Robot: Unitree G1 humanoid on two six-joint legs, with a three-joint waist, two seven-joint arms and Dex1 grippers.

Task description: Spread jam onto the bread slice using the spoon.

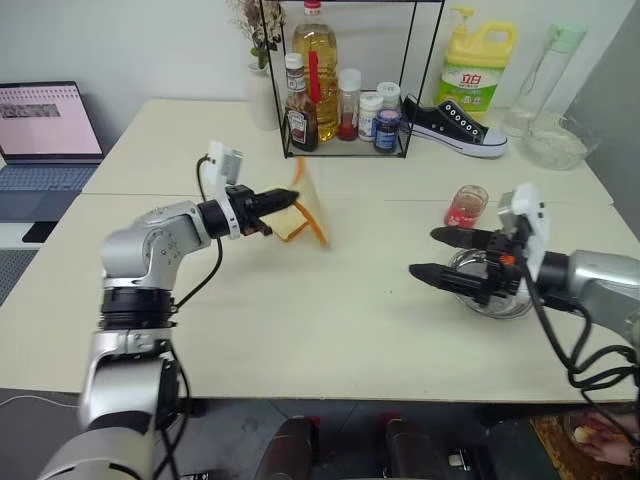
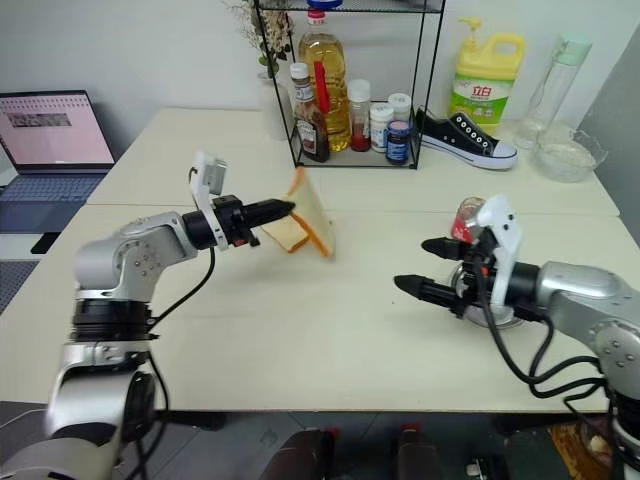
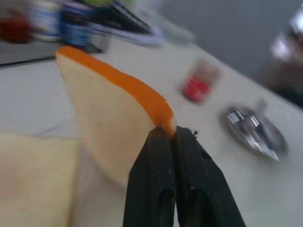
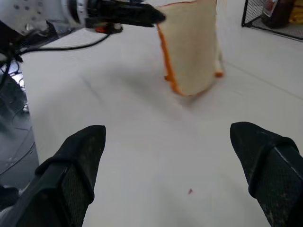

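Observation:
Next, my left gripper releases the slice of bread on the open table [image 1: 342, 301], in the space between the other slice and the metal dish.
My left gripper [image 1: 290, 198] is shut on the crust edge of the bread slice [image 1: 310, 205], a pale slice with an orange-brown crust, held tilted on edge above the table. The left wrist view shows the black fingers [image 3: 156, 179] pinching the bread slice's [image 3: 109, 118] corner. The jam [image 1: 465, 206] is a red mass in a small clear jar on the right. My right gripper [image 1: 424, 253] is open and empty, hovering in front of a round metal dish [image 1: 515, 308]. Something shiny, perhaps the spoon [image 3: 249, 124], lies in that dish, too blurred to be sure.
A second slice [image 1: 286, 230] lies flat on the table under the held one. At the back stand a wire rack [image 1: 340, 150] with bottles and jars, a black sneaker [image 1: 455, 125], a yellow jug [image 1: 478, 70] and a glass bowl [image 1: 555, 145]. A laptop [image 1: 45, 125] sits far left.

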